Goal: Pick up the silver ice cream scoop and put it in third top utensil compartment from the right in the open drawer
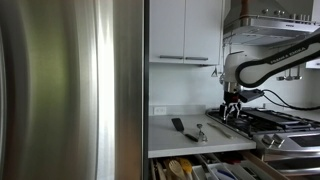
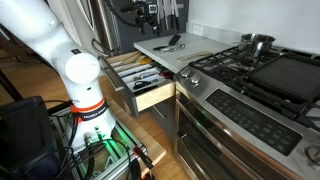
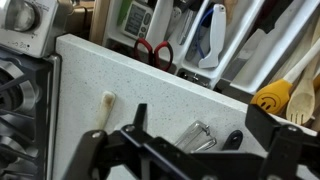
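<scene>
I will next move my gripper to the silver ice cream scoop's end [image 1: 204, 137] [image 3: 204, 132] nearest the open drawer, beside the black utensil, and close it there.
The silver ice cream scoop [image 3: 196, 135] lies on the white counter [image 3: 100, 70], next to a black utensil [image 3: 232, 140]. It also shows in both exterior views [image 1: 200, 131] [image 2: 172, 46]. My gripper [image 3: 203, 115] hangs above the counter over the scoop, open and empty, with its two fingers wide apart. In both exterior views the gripper [image 1: 232, 110] [image 2: 150, 16] is above the counter near the stove. The open drawer [image 3: 200, 40] [image 1: 205, 168] [image 2: 140, 78] sits below the counter's front edge, its compartments filled with utensils.
The drawer holds red-handled scissors [image 3: 152, 52], a white spatula [image 3: 210, 40], a yellow smiley tool [image 3: 270, 97] and wooden spoons. A small beige item [image 3: 107, 102] lies on the counter. The stove [image 2: 250, 75] adjoins the counter. A steel fridge [image 1: 70, 90] stands beside it.
</scene>
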`<state>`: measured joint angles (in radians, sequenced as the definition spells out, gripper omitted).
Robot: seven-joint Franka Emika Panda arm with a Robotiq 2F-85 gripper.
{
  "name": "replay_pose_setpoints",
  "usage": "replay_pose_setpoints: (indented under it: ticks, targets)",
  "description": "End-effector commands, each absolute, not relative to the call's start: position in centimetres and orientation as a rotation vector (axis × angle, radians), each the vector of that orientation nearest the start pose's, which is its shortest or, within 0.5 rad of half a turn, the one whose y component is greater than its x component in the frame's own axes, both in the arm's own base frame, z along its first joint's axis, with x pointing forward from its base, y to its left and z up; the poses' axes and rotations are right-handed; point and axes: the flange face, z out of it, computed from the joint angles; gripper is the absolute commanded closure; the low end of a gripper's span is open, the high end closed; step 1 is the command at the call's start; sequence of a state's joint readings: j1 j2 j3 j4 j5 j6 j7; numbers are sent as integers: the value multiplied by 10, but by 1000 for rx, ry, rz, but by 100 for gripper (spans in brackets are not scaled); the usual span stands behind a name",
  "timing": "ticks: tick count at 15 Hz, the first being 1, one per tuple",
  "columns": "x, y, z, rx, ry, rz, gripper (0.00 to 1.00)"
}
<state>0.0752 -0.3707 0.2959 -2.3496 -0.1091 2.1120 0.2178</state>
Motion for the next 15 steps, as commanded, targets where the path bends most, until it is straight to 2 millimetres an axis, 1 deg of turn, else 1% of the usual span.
replay_pose_setpoints:
  ticks: [1, 2, 3, 4, 5, 8, 10, 12, 15]
  targets:
    - [420, 166, 480, -3277, -314, -276, 0]
    - [435, 164, 476, -3254, -230, -190, 0]
    - [441, 162, 473, -3247, -186, -141, 0]
    - [453, 157, 469, -3234, -110, -71, 0]
    - [459, 155, 466, -3221, -64, -26, 0]
    - [493, 138, 455, -3173, 123, 85, 0]
    - [511, 132, 447, -3134, 259, 136, 0]
    - [529, 130, 439, -3076, 387, 186, 0]
    - [552, 132, 426, -2987, 585, 241, 0]
